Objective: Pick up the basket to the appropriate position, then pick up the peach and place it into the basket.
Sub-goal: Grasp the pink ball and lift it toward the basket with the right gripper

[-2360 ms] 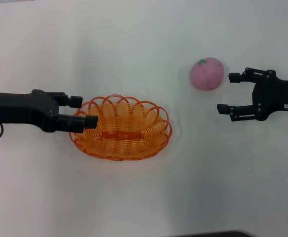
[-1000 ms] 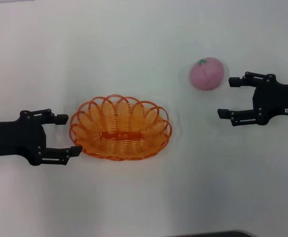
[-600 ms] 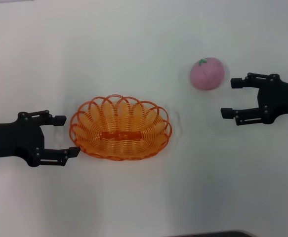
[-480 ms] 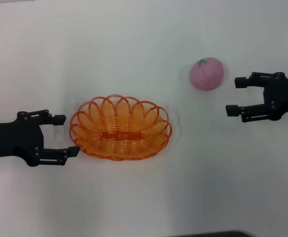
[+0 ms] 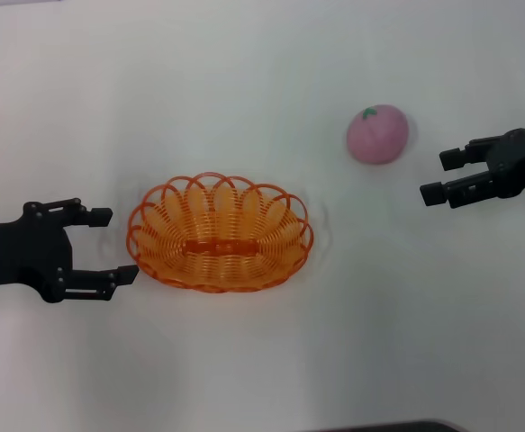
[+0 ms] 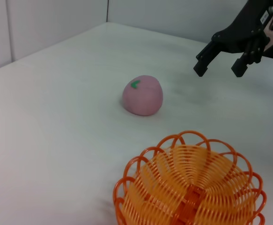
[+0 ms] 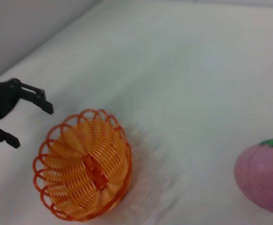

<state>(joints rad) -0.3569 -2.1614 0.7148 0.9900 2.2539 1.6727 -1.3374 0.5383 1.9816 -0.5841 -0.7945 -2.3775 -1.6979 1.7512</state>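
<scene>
My right gripper moves to the pink peach next and closes on the peach's side (image 5: 392, 140) away from its green leaf.
The orange wire basket (image 5: 219, 233) rests on the white table, left of centre, with nothing inside; it also shows as the basket (image 6: 191, 187) and the basket (image 7: 84, 163) in the wrist views. The pink peach (image 5: 378, 133) lies at the back right, leaf up, also seen as the peach (image 6: 143, 95) and the peach (image 7: 264, 176). My left gripper (image 5: 112, 246) is open just left of the basket rim, not touching it. My right gripper (image 5: 441, 175) is open, to the right of the peach and apart from it.
The white table (image 5: 262, 360) carries nothing else. A dark edge (image 5: 379, 427) shows at the near side of the head view.
The left gripper let go of the basket rim, opened and drew back to the left. The right gripper moved right, away from the peach, and tilted. Basket and peach stayed in place.
</scene>
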